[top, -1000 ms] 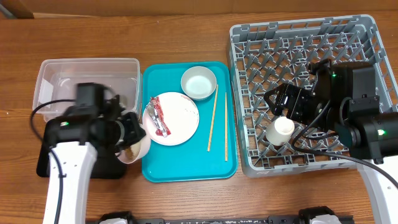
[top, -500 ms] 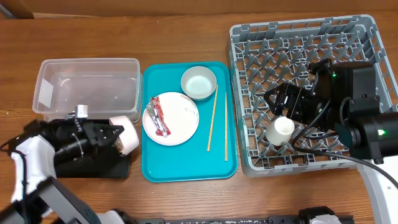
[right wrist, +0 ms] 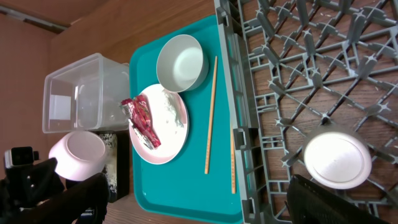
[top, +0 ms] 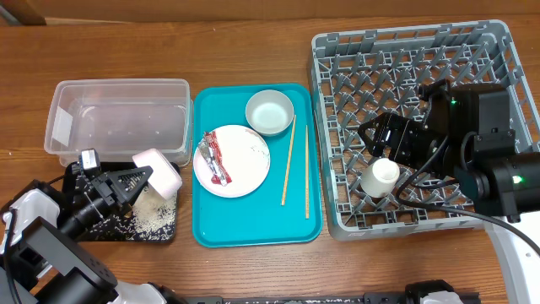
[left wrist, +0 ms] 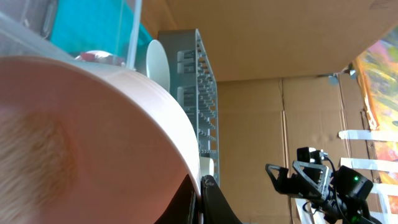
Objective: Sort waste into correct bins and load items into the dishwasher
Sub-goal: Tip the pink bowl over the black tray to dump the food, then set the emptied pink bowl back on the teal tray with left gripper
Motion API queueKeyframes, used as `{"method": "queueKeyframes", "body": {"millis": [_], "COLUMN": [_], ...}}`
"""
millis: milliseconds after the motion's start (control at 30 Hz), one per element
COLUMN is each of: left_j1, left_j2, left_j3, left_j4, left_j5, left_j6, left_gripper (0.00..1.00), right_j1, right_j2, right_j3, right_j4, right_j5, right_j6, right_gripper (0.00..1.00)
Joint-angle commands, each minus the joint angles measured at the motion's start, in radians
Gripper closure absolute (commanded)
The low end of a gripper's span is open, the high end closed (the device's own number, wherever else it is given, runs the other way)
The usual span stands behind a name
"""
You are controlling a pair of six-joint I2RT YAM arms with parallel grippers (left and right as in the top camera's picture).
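Note:
I will set the pale pink bowl down with my left gripper between the white plate and the teal tray's near edge (top: 256,216).
My left gripper (top: 139,179) is shut on the rim of a pale pink bowl (top: 159,173), which is tipped on its side over the black tray (top: 84,230). White rice (top: 152,215) lies scattered in that tray. The bowl (left wrist: 81,137) fills the left wrist view, with my left gripper (left wrist: 200,200) pinching its edge. On the teal tray (top: 253,224) sit a white plate (top: 240,160) with a red wrapper (top: 215,158), a white bowl (top: 270,111) and two chopsticks (top: 288,165). My right gripper (top: 377,142) hangs open over the grey dish rack (top: 498,51), just above an upturned white cup (top: 382,176).
The clear tub (top: 118,114) stands behind the black tray, next to the teal tray's left side. The right wrist view shows the cup (right wrist: 336,158) among the rack's pegs and the plate (right wrist: 168,127). Bare wooden table runs along the back.
My left arm has swung down to the front left. The bowl has shifted up and left and tipped over, and rice now lies in the black tray. The right arm has not moved.

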Motion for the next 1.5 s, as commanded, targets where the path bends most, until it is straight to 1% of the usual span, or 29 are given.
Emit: {"method": "queueKeyframes", "body": {"millis": [0,133,200,267,333,400,433,500,533,600,667,700,733,800,833,900,933,967,1033,1133,1167,1300,1333,1400,1467], "left_j1": [0.008,0.014,0.019,0.025,0.03,0.034,0.036,0.038,0.038,0.039,0.039,0.039,0.039,0.039,0.039,0.04,0.042,0.042,0.035,-0.021,-0.07,-0.238,-0.331,-0.435,-0.532], "left_j2": [0.003,0.003,0.004,0.003,0.003,0.003,0.003,0.004,0.003,0.003,0.003,0.003,0.003,0.003,0.002,0.003,0.003,0.003,-0.001,-0.045,-0.081,-0.182,-0.219,-0.254,-0.278], "left_j3": [-0.005,-0.005,-0.005,-0.005,-0.005,-0.005,-0.005,-0.005,-0.005,-0.005,-0.005,-0.005,-0.005,-0.005,-0.005,-0.003,-0.003,-0.003,0.001,0.004,0.005,0.011,0.024,0.026,0.026], "left_j4": [-0.042,-0.039,-0.056,-0.078,-0.108,-0.161,-0.149,-0.168,-0.221,-0.257,-0.272,-0.286,-0.296,-0.318,-0.333,-0.296,-0.282,-0.295,-0.333,-0.333,-0.332,-0.331,-0.322,-0.266,-0.151], "left_j5": [0.103,0.093,0.069,0.064,0.063,0.09,0.087,0.076,0.08,0.103,0.083,0.081,0.081,0.066,0.065,0.07,0.066,0.06,0.024,-0.082,-0.106,-0.103,-0.102,-0.109,-0.146], "left_j6": [0.123,0.157,0.133,0.19,0.161,0.267,0.277,0.186,0.212,0.351,0.307,0.322,0.365,0.357,0.375,0.396,0.345,0.328,0.34,0.352,0.351,0.33,0.297,0.197,-0.004], "left_gripper": [0.96,0.96,0.96,0.96,0.96,0.96,0.96,0.96,0.96,0.96,0.96,0.96,0.96,0.96,0.96,0.96,0.96,0.96,0.96,0.96,0.96,0.96,0.96,0.96,0.96], "right_j1": [0.006,0.006,0.006,0.006,0.006,0.006,0.006,0.006,0.006,0.006,0.006,0.006,0.006,0.006,0.006,0.006,0.006,0.006,0.006,0.006,0.006,0.006,0.006,0.006,0.006], "right_j2": [-0.003,-0.003,-0.003,-0.003,-0.003,-0.003,-0.003,-0.003,-0.003,-0.003,-0.003,-0.003,-0.003,-0.003,-0.003,-0.003,-0.003,-0.003,-0.003,-0.003,-0.003,-0.002,-0.002,-0.002,-0.002], "right_j3": [0.006,0.006,0.006,0.006,0.006,0.006,0.006,0.006,0.006,0.006,0.006,0.006,0.006,0.006,0.006,0.006,0.006,0.006,0.006,0.006,0.006,0.006,0.006,0.006,0.006], "right_j4": [0.007,0.004,0.002,0.002,0.003,0.002,0.002,0.002,0.0,-0.003,-0.002,-0.002,-0.005,-0.008,-0.008,-0.008,-0.008,-0.008,-0.008,-0.005,0.004,0.024,0.026,0.026,0.026], "right_j5": [-0.002,-0.002,-0.002,-0.002,-0.002,-0.002,-0.002,-0.002,-0.002,-0.002,-0.003,-0.002,-0.003,-0.011,-0.026,-0.055,-0.062,-0.061,-0.061,-0.061,-0.053,-0.031,-0.031,-0.031,-0.029], "right_j6": [0.002,0.002,0.002,0.002,0.002,0.002,0.002,0.002,0.002,0.002,0.002,0.002,0.002,0.002,0.002,0.002,0.002,0.001,0.001,0.001,0.001,0.001,0.001,0.002,0.001], "right_gripper": [0.07,0.07,0.07,0.06,0.06,0.06,0.06,0.06,0.06,0.06,0.06,0.06,0.06,0.06,0.06,0.06,0.06,0.06,0.06,0.06,0.07,0.07,0.07,0.07,0.07]}}
